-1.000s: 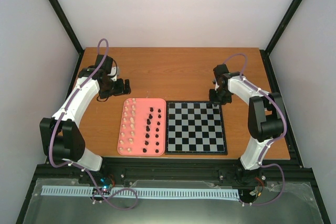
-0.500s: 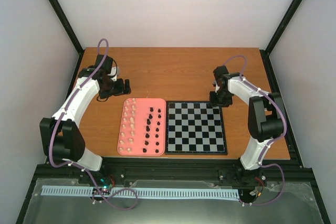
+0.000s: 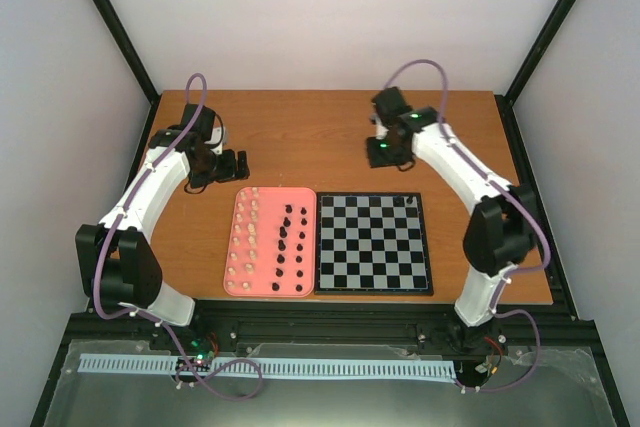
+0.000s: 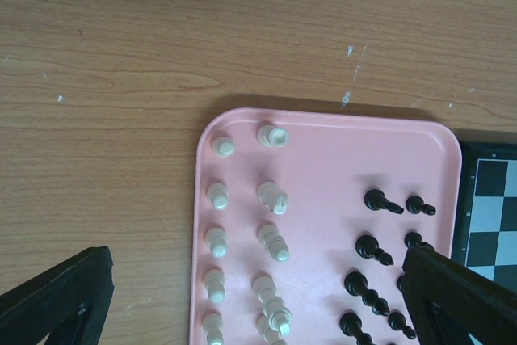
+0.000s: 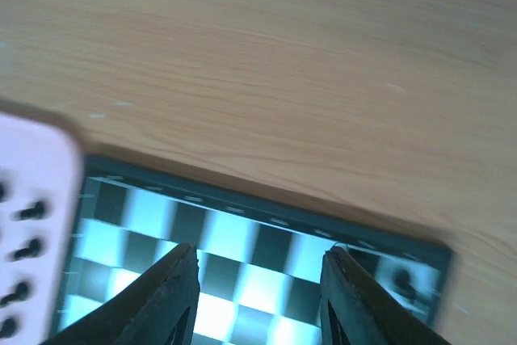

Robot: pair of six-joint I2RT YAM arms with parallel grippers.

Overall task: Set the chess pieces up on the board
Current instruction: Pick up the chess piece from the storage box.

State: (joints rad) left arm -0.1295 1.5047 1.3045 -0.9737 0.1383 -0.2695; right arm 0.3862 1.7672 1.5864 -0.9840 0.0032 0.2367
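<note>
The robot's right gripper needs to next go to the pink tray's farthest black piece [image 3: 289,208] [image 5: 2,191], in the row beside the cream pieces, and close on its body.
The board [image 3: 372,243] lies right of the pink tray [image 3: 309,197], which carries the cream pieces [image 3: 245,237] and black pieces [image 3: 290,242] in rows. One black piece [image 3: 407,201] stands alone on the board's far right corner square; it shows blurred in the right wrist view [image 5: 401,280]. My right gripper [image 3: 381,155] hangs open and empty above the table just past the board's far edge [image 5: 260,251]. My left gripper [image 3: 237,162] is open wide over the tray's far left end [image 4: 257,258], above cream pieces [image 4: 273,197] and black pieces [image 4: 380,201].
The tray's far edge [image 4: 323,116] meets bare wooden table [image 3: 300,127]. Black frame posts [image 3: 110,17] rise at the table's back corners. The tray and the board's left border [image 4: 462,191] lie side by side.
My right gripper opened over the board's far right corner, left a black piece standing there, then rose and swung back and leftward. The left arm has not moved.
</note>
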